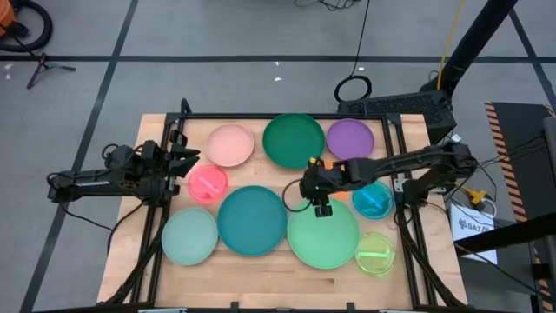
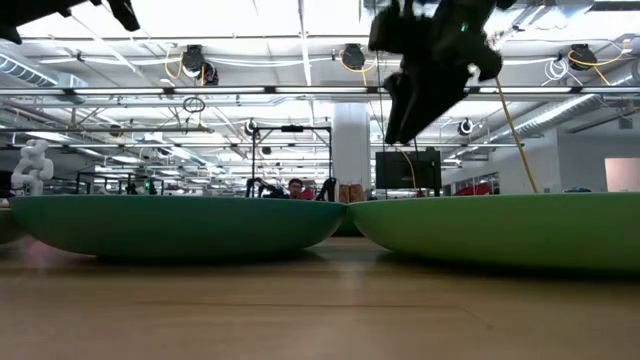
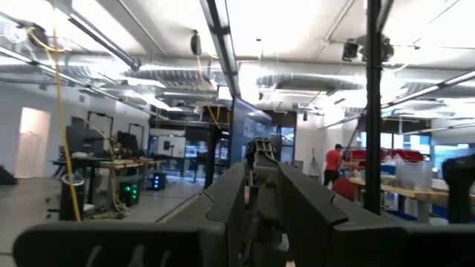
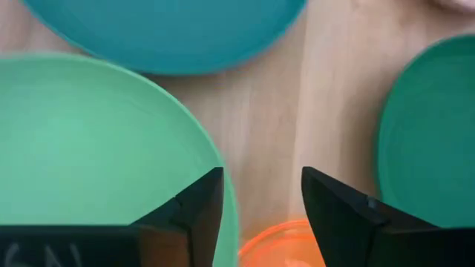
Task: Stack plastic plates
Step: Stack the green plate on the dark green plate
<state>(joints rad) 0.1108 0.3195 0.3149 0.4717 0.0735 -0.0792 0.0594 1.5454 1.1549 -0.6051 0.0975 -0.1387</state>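
Note:
My right gripper will go to the big green plate. It will close on the far rim [image 1: 323, 205] [image 4: 230, 190] of that plate, on the side toward the dark green plate.
Several round plastic plates lie flat and apart on the wooden table. They include a big green plate [image 1: 323, 233], a big teal plate [image 1: 252, 221], a mint plate [image 1: 189, 236], a dark green plate [image 1: 294, 139], a purple plate [image 1: 350, 139] and a pale pink plate [image 1: 230, 144]. There are also a hot pink plate [image 1: 207, 183], a blue plate [image 1: 374, 199] and a lime plate [image 1: 375, 253]. A small orange plate [image 4: 286, 243] shows below my right gripper [image 4: 261, 199]. That gripper is open and points down, held above the green plate's far rim [image 4: 211, 159]. My left gripper [image 1: 187, 162] is open, raised near the table's left edge.
A black frame [image 1: 261, 116] runs around the table's edges. Bare wood [image 4: 274, 126] shows between the green, teal and dark green plates. In the low view, the teal plate [image 2: 180, 225] and green plate [image 2: 500, 235] fill the foreground. A person stands far off in the room.

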